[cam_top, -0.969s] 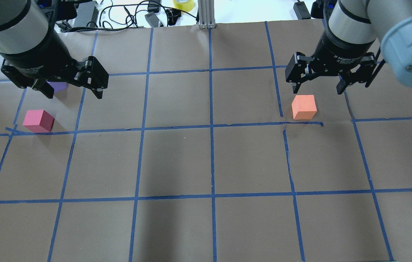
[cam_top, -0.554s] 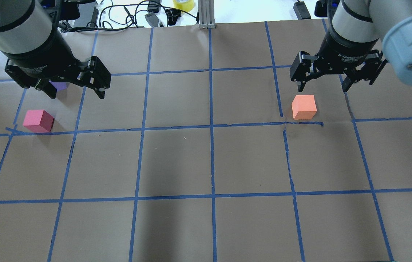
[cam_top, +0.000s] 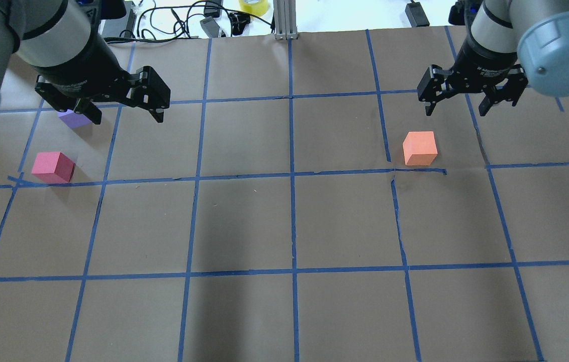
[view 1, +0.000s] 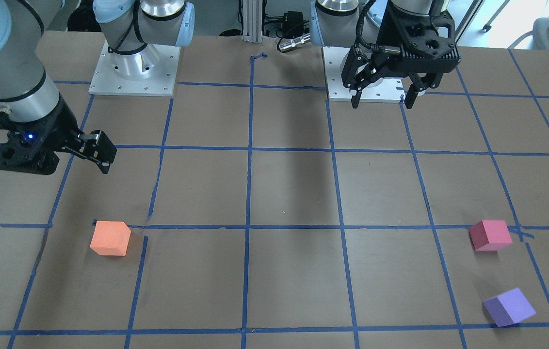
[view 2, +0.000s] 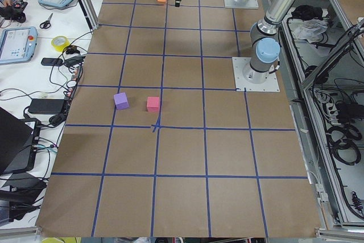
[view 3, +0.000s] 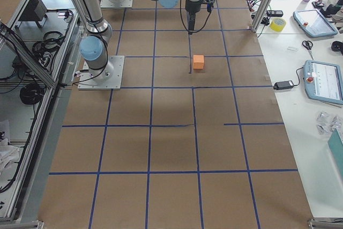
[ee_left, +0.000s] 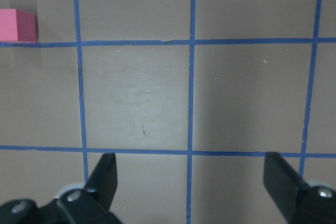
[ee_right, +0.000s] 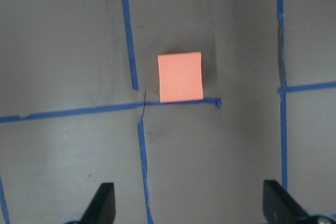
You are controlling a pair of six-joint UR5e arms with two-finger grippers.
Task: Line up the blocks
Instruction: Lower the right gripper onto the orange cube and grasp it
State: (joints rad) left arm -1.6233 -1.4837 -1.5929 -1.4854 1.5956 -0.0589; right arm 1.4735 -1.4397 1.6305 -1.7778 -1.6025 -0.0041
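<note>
My right gripper is to close next on the opposite sides [view 1: 110, 239] [ee_right: 180, 77] of the orange block, where blue tape sticks out from beneath the block.
The orange block [cam_top: 419, 147] sits on the brown paper at the right, and also shows in the front view [view 1: 110, 238] and the right wrist view [ee_right: 180, 77]. My right gripper [cam_top: 455, 109] is open and empty, above and beyond it. The pinkish-red block [cam_top: 53, 167] [view 1: 490, 234] sits at the far left. The purple block [cam_top: 74, 119] [view 1: 509, 306] lies just beyond it, partly hidden by my left gripper [cam_top: 126, 116]. That gripper is open, empty and held high [view 1: 382, 103]. In the left wrist view only the pinkish-red block [ee_left: 17, 25] shows.
Blue tape lines [cam_top: 292, 176] form a grid on the paper. Cables, a yellow tape roll [cam_top: 253, 6] and a metal post [cam_top: 284, 20] lie past the far edge. The two arm bases [view 1: 134, 68] [view 1: 366, 89] stand at the robot's side.
In the overhead view both grippers have moved up the picture, away from the blocks. The left one has also shifted right, uncovering more of the purple block. The blocks have not moved.
</note>
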